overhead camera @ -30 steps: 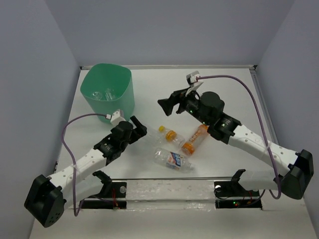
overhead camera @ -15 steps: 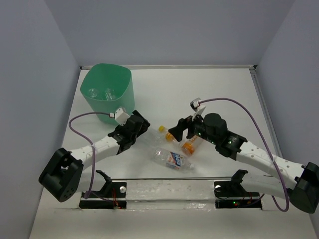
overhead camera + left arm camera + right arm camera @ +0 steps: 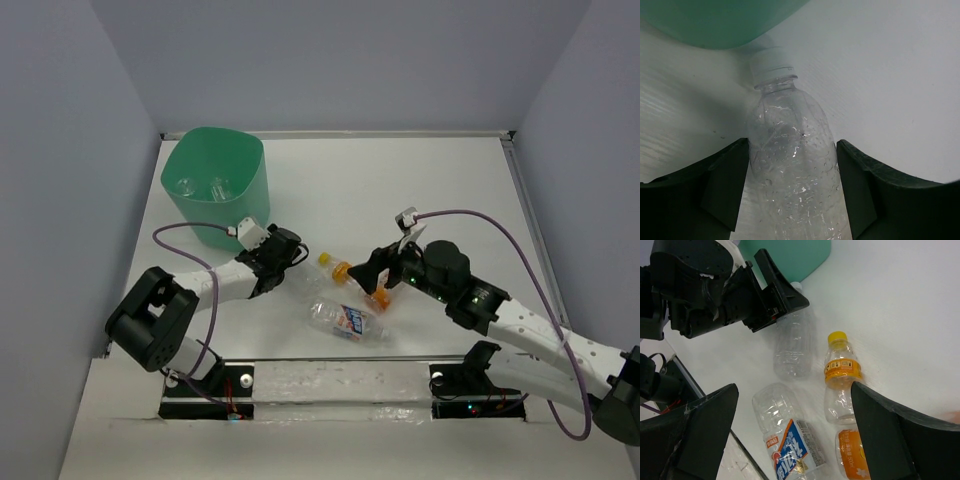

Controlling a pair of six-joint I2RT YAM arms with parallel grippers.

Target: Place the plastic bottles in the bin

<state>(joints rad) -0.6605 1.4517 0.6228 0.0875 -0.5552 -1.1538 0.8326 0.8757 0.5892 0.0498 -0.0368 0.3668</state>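
Note:
The robot's right gripper should next move to the body of the orange-labelled bottle (image 3: 394, 289) and close there, while the left gripper takes the unlabelled bottle.
The mint-green bin (image 3: 213, 190) stands at the back left and holds a few clear bottles (image 3: 200, 186). An unlabelled clear bottle (image 3: 790, 165) with a white cap lies on the table, cap toward the bin (image 3: 715, 20). My left gripper (image 3: 290, 256) is closing, its fingers (image 3: 725, 185) close along both sides of this bottle. My right gripper (image 3: 372, 270) is open and empty above three lying bottles: a yellow-capped one (image 3: 841, 380), a blue-labelled one (image 3: 790, 440) and an orange-labelled one (image 3: 855, 460). The unlabelled bottle (image 3: 792, 347) lies beside them.
A clear strip (image 3: 340, 378) with black mounts runs along the near edge of the table. Grey walls close in the left, back and right. Purple cables loop over both arms. The left gripper (image 3: 785, 295) is close to my right one.
My left gripper moved right and down to the table, around the unlabelled bottle. My right gripper came from the back toward the near side and dropped over the group of bottles.

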